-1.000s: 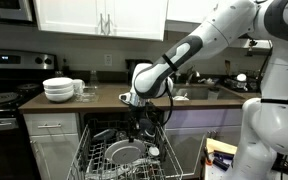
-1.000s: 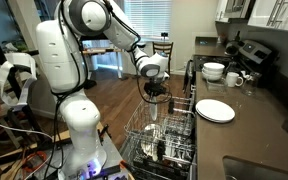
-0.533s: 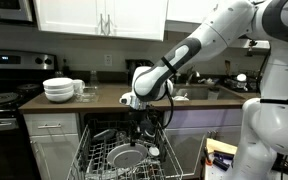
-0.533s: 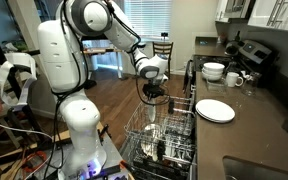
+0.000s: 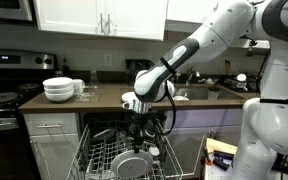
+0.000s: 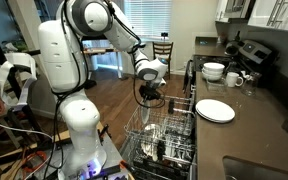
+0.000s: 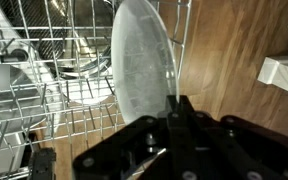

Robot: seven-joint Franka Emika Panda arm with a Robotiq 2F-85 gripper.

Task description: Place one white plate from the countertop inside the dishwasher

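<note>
Next, I release the white plate in the front end of the dishwasher's wire rack (image 5: 143,170), farthest from the countertop.
My gripper (image 5: 139,133) is shut on the rim of a white plate (image 5: 131,164) and holds it on edge, still above the wire rack (image 5: 96,160) of the open dishwasher (image 5: 89,135). In the wrist view the plate (image 7: 142,65) stands upright in front of the shut jaws (image 7: 177,108), above the rack's prongs (image 7: 44,80). In an exterior view the gripper (image 6: 152,102) hangs over the rack (image 6: 154,135); the held plate is plainly seen there. Another white plate (image 6: 215,110) lies flat on the dark countertop (image 6: 254,125).
A stack of white bowls (image 5: 58,89) and mugs (image 5: 81,87) stand on the countertop (image 5: 104,99) near the black stove (image 5: 2,97). The bowls (image 6: 213,71) and a mug (image 6: 234,79) show at the far end. A sink (image 5: 206,92) lies behind the arm.
My gripper has moved with the plate, carrying it a little away from the countertop.
</note>
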